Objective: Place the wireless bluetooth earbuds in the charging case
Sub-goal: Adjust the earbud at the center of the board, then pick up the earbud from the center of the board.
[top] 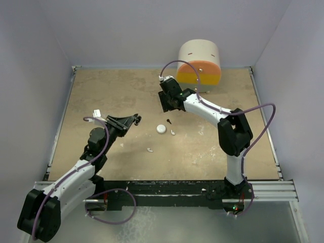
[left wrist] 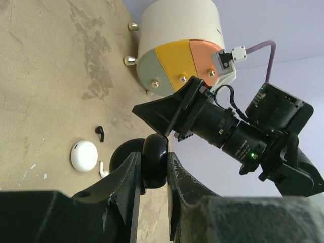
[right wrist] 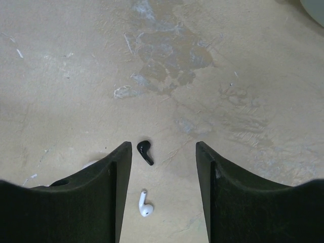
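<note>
The black earbud is my right gripper's next target. I should close that gripper on the black earbud's round head (top: 168, 120) (right wrist: 144, 145), leaving its stem free for the charging case.
My left gripper (left wrist: 152, 167) is shut on a black charging case (left wrist: 155, 158) and holds it above the table; its round lid (left wrist: 121, 157) stands open beside it. In the top view this gripper (top: 134, 120) is left of centre. A black earbud (right wrist: 145, 152) and a white earbud (right wrist: 146, 205) lie on the table between the fingers of my open right gripper (right wrist: 163, 152), which hovers above them. In the top view the right gripper (top: 168, 105) is behind the black earbud (top: 168, 121). Another white earbud (top: 150, 150) lies nearer. The second black earbud is out of view.
A white round case (top: 161, 129) lies shut on the table next to the earbuds; it also shows in the left wrist view (left wrist: 83, 155). A white and orange cylinder (top: 200, 62) stands at the back wall. Walls close the table on three sides.
</note>
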`<move>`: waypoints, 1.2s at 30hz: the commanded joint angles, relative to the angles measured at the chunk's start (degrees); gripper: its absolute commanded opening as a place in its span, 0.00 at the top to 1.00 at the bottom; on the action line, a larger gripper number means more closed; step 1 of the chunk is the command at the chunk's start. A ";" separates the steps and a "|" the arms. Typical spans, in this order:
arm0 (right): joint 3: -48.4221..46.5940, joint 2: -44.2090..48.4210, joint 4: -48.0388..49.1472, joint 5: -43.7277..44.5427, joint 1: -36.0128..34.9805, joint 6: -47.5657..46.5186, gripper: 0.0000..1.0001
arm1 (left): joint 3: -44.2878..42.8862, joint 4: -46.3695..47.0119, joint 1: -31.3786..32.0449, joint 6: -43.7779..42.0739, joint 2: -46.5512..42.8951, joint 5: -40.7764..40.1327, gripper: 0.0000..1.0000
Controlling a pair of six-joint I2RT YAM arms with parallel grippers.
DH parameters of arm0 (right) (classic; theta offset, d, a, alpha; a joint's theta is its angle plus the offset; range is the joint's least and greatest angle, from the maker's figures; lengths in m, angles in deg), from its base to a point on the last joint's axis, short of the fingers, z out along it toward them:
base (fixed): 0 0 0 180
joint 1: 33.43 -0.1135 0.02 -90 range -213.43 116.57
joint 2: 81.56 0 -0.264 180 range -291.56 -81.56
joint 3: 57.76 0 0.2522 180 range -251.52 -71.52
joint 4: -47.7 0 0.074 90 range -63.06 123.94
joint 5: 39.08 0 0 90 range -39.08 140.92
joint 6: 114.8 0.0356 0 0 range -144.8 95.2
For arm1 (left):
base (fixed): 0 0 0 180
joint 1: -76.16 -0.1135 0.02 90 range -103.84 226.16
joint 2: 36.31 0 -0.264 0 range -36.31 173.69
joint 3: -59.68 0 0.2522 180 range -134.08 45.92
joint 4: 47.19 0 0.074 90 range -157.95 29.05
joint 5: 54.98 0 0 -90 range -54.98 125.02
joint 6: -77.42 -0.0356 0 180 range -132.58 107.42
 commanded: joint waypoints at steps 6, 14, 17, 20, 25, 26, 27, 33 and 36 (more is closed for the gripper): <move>-8.53 -4.67 -9.49 -3.53 0.71 -4.20 0.45 | -1.29 -0.17 -0.44 -2.54 -1.03 1.72 1.00; -8.35 -6.30 -9.80 -5.59 0.66 -4.76 0.45 | -0.93 -1.00 -0.44 -2.94 -2.07 1.69 1.00; -8.22 -7.12 -9.71 -6.03 0.70 -4.90 0.45 | -0.72 -0.90 -0.42 -2.97 -2.20 1.83 1.00; -8.04 -7.62 -9.70 -6.21 0.66 -5.01 0.46 | -0.57 -0.84 -0.47 -3.00 -2.27 1.70 1.00; -8.14 -8.65 -9.52 -6.48 0.63 -5.29 0.46 | -0.37 -0.28 -0.47 -2.94 -1.64 1.88 1.00; -8.35 -8.98 -9.59 -6.51 0.69 -5.30 0.46 | -0.41 -0.17 -0.40 -2.93 -1.45 1.84 1.00; -8.44 -9.19 -9.60 -6.56 0.63 -5.45 0.46 | -0.42 -0.08 -0.46 -2.99 -1.42 1.91 1.00; -9.28 -10.50 -9.81 -6.78 0.71 -6.00 0.47 | -0.38 -0.03 -0.49 -3.07 -1.23 1.70 1.00; -9.39 -11.03 -9.85 -6.78 0.64 -6.28 0.47 | -0.34 -0.01 -0.51 -3.17 -1.13 1.74 1.00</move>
